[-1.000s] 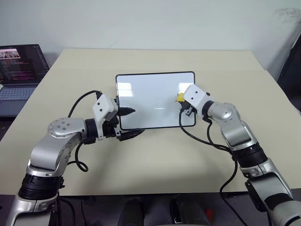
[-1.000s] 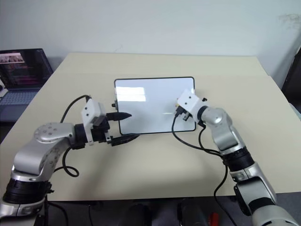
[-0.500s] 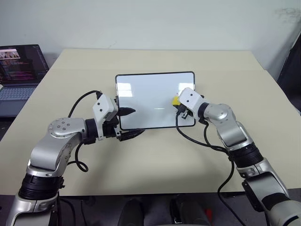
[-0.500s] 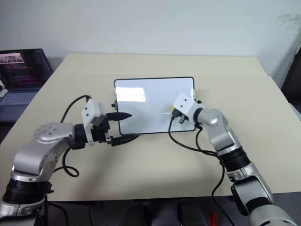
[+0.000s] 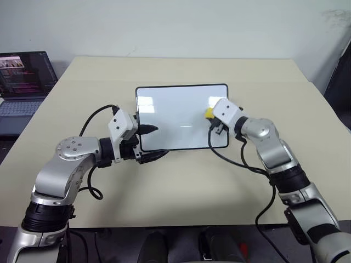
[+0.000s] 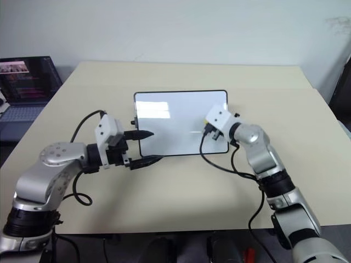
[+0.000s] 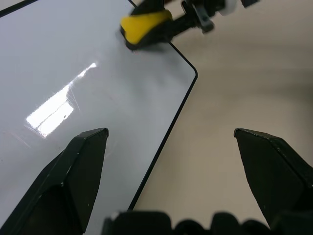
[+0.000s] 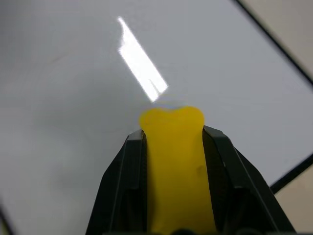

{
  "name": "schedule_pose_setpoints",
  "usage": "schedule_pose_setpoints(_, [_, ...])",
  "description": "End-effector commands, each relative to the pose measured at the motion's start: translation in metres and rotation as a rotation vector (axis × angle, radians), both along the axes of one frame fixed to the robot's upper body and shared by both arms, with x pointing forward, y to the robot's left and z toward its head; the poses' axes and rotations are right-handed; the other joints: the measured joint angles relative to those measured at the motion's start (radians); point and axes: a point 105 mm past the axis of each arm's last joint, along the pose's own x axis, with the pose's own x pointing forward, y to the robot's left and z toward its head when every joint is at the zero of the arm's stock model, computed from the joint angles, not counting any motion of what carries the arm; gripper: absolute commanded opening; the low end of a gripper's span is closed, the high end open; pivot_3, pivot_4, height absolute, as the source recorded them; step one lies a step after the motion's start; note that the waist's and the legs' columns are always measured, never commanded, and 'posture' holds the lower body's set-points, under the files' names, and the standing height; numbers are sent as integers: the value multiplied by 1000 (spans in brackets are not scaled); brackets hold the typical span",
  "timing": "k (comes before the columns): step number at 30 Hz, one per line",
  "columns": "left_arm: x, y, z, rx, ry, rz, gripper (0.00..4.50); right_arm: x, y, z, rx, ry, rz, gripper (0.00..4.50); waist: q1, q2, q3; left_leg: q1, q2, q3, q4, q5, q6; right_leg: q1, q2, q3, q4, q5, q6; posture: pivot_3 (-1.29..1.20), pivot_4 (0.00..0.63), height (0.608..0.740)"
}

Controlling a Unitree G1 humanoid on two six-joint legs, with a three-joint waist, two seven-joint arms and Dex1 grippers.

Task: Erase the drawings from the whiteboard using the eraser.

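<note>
The robot will set the yellow eraser down on the beige table (image 5: 258, 149) next to the whiteboard's near corner that is closest to its right gripper.
The whiteboard (image 5: 175, 104) lies flat in the middle of the table, glossy white with a thin black frame. The drawings are out of view; its surface looks plain white with glare. My right gripper (image 5: 211, 116) is shut on the yellow eraser (image 5: 209, 113), which it presses on the board near the right edge; from the wrist, the eraser (image 8: 173, 147) sits between both fingers. My left gripper (image 5: 155, 142) hovers open at the board's near left corner, one finger over the board and one past its front edge, with nothing between them.
An open laptop (image 5: 24, 82) stands at the far left, off the table's edge. The beige table (image 5: 181, 186) has bare room in front of and behind the board. Black cables hang from both wrists.
My right gripper slid the eraser a little toward the board's middle, then back toward its right edge. The left arm has stayed still.
</note>
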Motion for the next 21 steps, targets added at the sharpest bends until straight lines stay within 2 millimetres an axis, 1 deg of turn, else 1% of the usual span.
schedule_pose_setpoints(1, [-2,-4,10,-1,-48,-32,4500,4,-9,1,-9,-11,-51,1194,-1,0,0,0,0,0,0,0,0,0,0,0,0,-1,1,0,150,740])
schedule_pose_setpoints(3, [-3,-6,9,-1,-43,-41,4500,13,-17,19,11,-107,-116,1194,0,0,0,1,0,0,0,0,0,0,0,0,1,-1,2,0,150,740])
schedule_pose_setpoints(6, [-3,-7,9,0,-41,-50,4500,18,-23,25,30,-141,-153,1194,1,0,0,1,0,0,0,1,0,0,0,0,1,-1,2,0,150,740])
schedule_pose_setpoints(7, [-3,-7,9,0,-41,-53,4500,18,-24,26,33,-142,-161,1194,1,0,0,0,0,0,0,1,0,0,0,0,1,-1,2,0,150,740])
schedule_pose_setpoints(11, [-3,-8,10,2,-42,-64,4500,15,-32,10,-1,-68,-163,1194,1,0,0,0,0,0,0,0,0,0,0,0,0,0,1,0,150,740])
schedule_pose_setpoints(14, [-3,-8,10,2,-44,-63,4500,6,-26,-3,-27,8,-103,1194,1,0,0,0,0,0,0,0,0,0,0,0,0,0,1,0,150,740])
schedule_pose_setpoints(16, [-2,-8,10,2,-45,-62,4500,1,-19,-7,-26,32,-68,1194,1,0,0,0,0,0,0,0,0,0,0,0,0,-1,1,0,150,740])
schedule_pose_setpoints(18, [-2,-8,10,1,-45,-61,4500,0,-13,-6,-16,19,-57,1194,-3,0,0,0,0,0,0,0,0,0,0,0,0,-1,1,0,150,740])
schedule_pose_setpoints(21, [-3,-8,9,2,-43,-62,4500,8,-12,8,28,-58,-94,1194,-8,0,0,1,0,0,0,0,0,0,0,1,1,-1,2,0,150,740])
